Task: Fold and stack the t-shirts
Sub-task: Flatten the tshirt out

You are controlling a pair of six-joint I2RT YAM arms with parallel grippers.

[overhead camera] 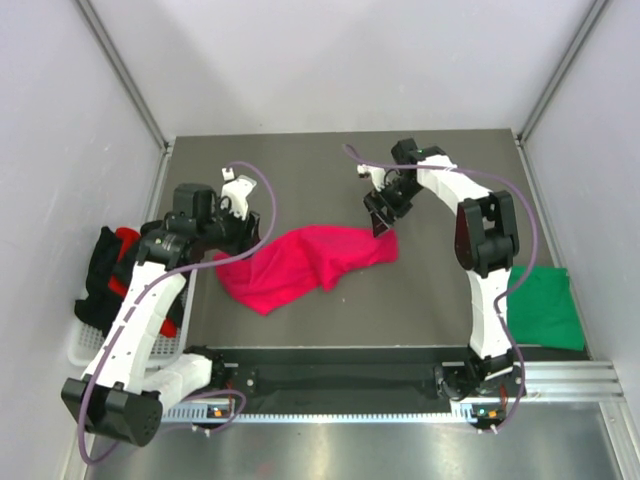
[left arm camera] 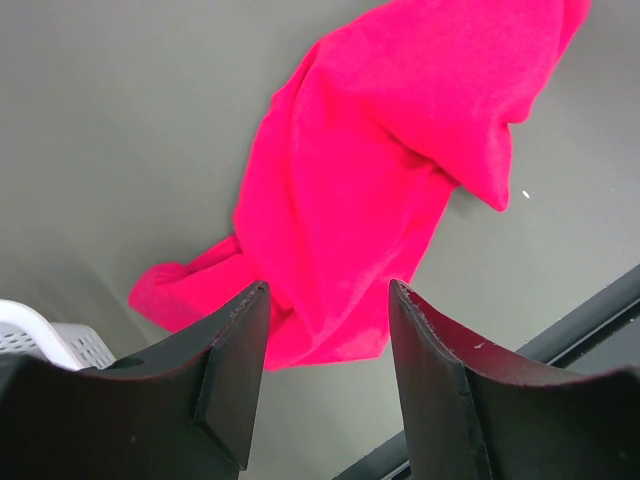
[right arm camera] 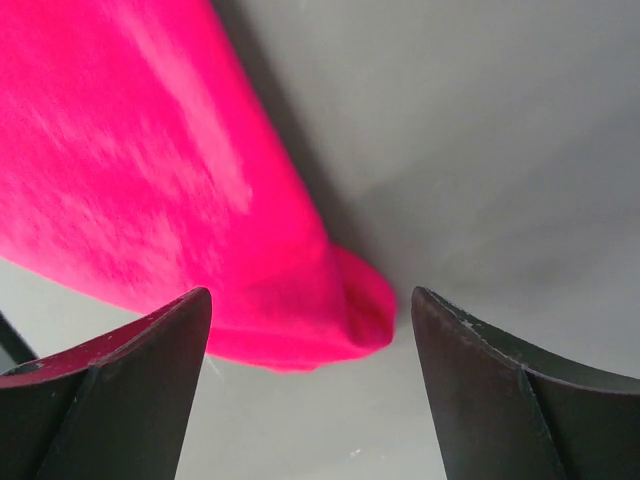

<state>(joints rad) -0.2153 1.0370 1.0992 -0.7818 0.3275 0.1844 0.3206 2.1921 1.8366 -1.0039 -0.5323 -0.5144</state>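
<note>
Next, I pinch the crimson-pink t-shirt's curled end (overhead camera: 389, 248) with my right gripper, then lift and pull to spread the shirt before folding, because it lies bunched in a slanted strip.
A crimson-pink t-shirt (overhead camera: 300, 265) lies crumpled in a slanted strip on the grey table (overhead camera: 330, 170). My left gripper (overhead camera: 232, 248) hovers at its left end. In the left wrist view the jaws (left arm camera: 328, 290) stand open with nothing between them, and the pink cloth (left arm camera: 380, 180) lies just beyond the tips. My right gripper (overhead camera: 380, 224) is at the shirt's upper right corner. It is open (right arm camera: 310, 295), and the rounded pink corner (right arm camera: 300, 300) lies on the table ahead of the gap, untouched. A dark green t-shirt (overhead camera: 542, 305) lies flat at the right edge. Black and red t-shirts (overhead camera: 108, 268) are heaped at the left.
A white slatted basket (overhead camera: 82, 345) holds the heap at the left edge, and its corner shows in the left wrist view (left arm camera: 45, 335). Grey walls enclose the table on three sides. A black rail (overhead camera: 340, 378) runs along the near edge between the arm bases.
</note>
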